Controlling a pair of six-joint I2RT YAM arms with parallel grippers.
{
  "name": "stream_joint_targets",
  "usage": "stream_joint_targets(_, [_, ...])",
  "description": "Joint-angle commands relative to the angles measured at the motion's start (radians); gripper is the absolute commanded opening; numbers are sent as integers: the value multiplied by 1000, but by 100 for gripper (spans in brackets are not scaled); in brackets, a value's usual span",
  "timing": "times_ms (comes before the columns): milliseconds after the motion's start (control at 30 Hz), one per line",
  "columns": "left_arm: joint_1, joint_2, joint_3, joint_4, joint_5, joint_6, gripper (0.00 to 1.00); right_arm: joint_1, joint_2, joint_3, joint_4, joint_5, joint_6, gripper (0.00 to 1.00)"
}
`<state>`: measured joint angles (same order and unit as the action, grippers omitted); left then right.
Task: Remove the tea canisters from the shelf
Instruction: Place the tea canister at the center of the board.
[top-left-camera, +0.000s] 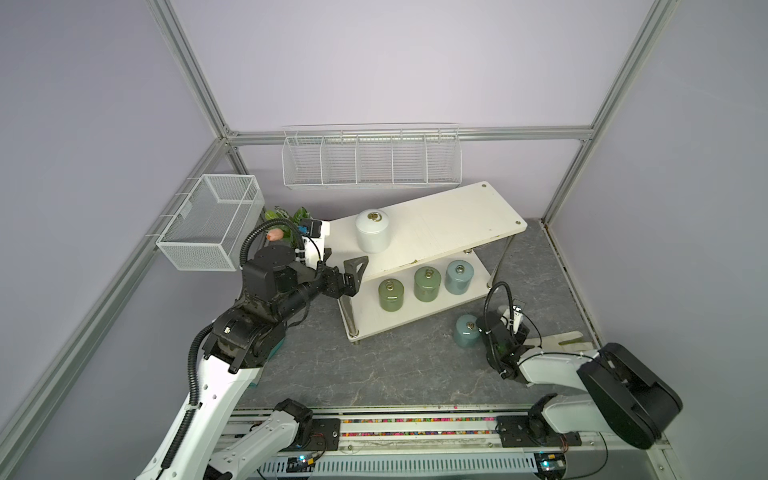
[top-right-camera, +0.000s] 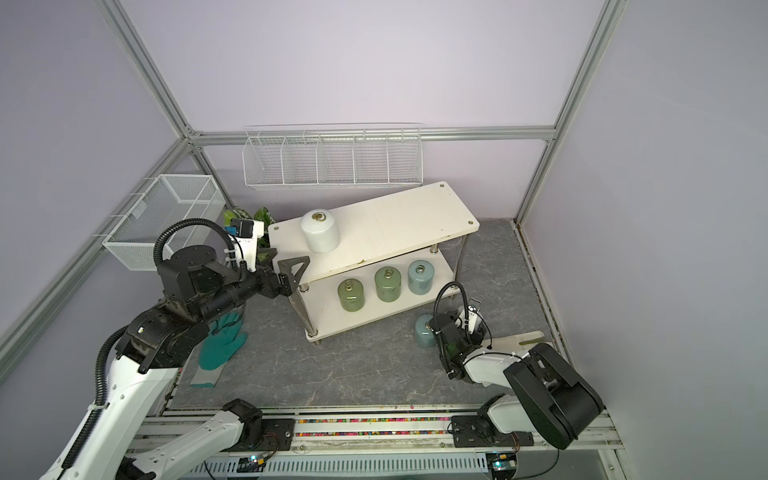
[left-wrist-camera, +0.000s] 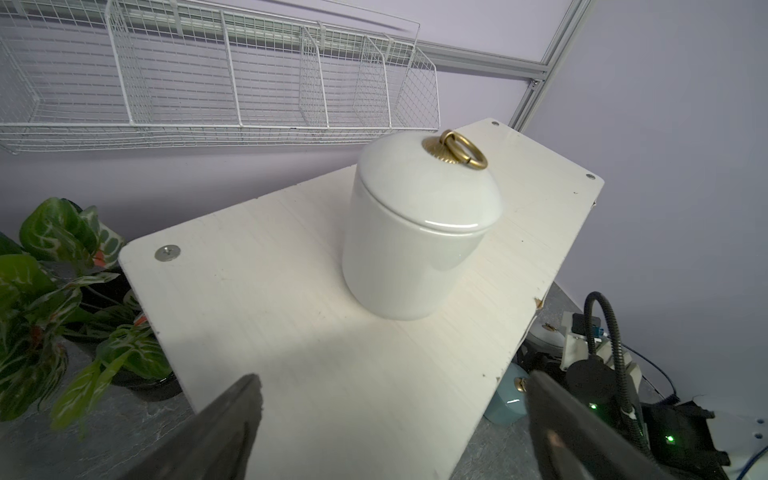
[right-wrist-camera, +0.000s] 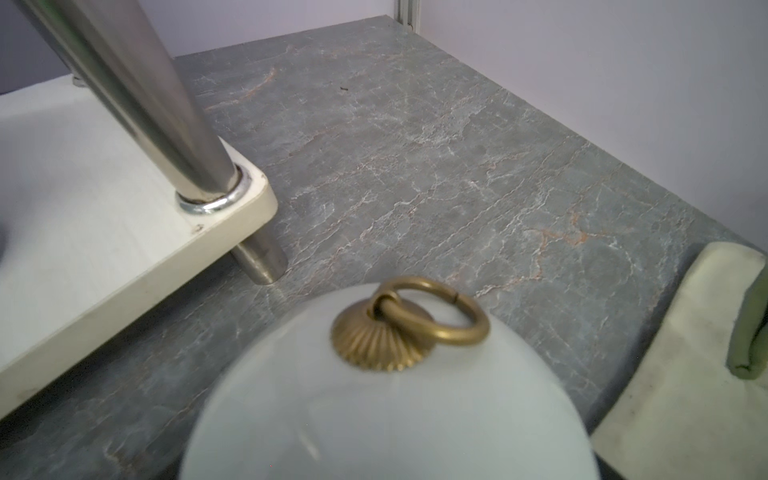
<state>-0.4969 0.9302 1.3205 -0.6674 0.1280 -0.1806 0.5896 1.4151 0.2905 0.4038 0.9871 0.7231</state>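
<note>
The robot's right gripper will release the second white canister on the table (top-left-camera: 496, 321) between the front pale blue canister and the cream cloth.
The cream two-tier shelf (top-left-camera: 457, 216) (top-right-camera: 415, 216) stands at the back middle. One white tea canister (top-left-camera: 373, 232) (left-wrist-camera: 415, 232) sits on its top board. Two olive green canisters (top-left-camera: 390, 295) (top-left-camera: 427, 284) and a pale blue one (top-left-camera: 459, 277) stand on the lower board. Another pale blue canister (top-left-camera: 466, 330) (left-wrist-camera: 505, 405) stands on the table in front. My left gripper (top-left-camera: 343, 259) (left-wrist-camera: 392, 380) is open at the top board's left end, short of the white canister. My right gripper (top-left-camera: 508, 318) is low beside the shelf's right front leg, shut on a second white canister (right-wrist-camera: 374, 415) that hides its fingers.
A leafy plant (top-left-camera: 286, 220) stands behind my left arm. A white wire basket (top-left-camera: 212, 220) hangs on the left wall and a wire rack (top-left-camera: 370, 158) on the back wall. A teal glove (top-right-camera: 220, 340) lies left; a cream cloth (top-left-camera: 561, 338) lies right.
</note>
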Motion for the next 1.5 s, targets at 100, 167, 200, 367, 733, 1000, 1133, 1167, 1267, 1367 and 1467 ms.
stream_joint_targets(100, [-4, -2, 24, -14, -5, 23, 100, 24, 131, 31, 94, 80, 79, 61])
stream_joint_targets(167, [-4, 0, 27, -15, -5, 26, 100, 33, 127, 39, 69, 90, 93, 62])
stream_joint_targets(200, [-4, 0, 28, -15, -8, 25, 100, 33, 129, 42, 60, 91, 89, 62])
stream_joint_targets(367, [-4, -3, 34, -15, -4, 26, 100, 46, 128, 60, 21, 99, 91, 71])
stream_joint_targets(733, [-4, -29, 33, -31, -1, 29, 100, 129, 129, 109, -152, 144, 150, 71])
stream_joint_targets(1000, [-3, -48, 27, -37, 1, 31, 100, 163, 128, 185, -402, 174, 299, 86])
stream_joint_targets(1133, [-3, -54, 18, -35, 0, 30, 100, 175, 143, 201, -414, 166, 302, 83])
stream_joint_targets(1167, [-3, -53, 16, -35, -2, 30, 100, 179, 147, 204, -415, 168, 303, 83])
stream_joint_targets(1267, [-5, -54, 16, -38, -3, 31, 100, 184, 151, 210, -434, 176, 326, 91])
stream_joint_targets(1367, [-5, -52, 16, -38, -9, 36, 100, 184, 147, 208, -437, 177, 332, 95])
stream_joint_targets(1467, [-3, -47, 17, -37, -10, 35, 100, 184, 145, 206, -439, 177, 335, 98])
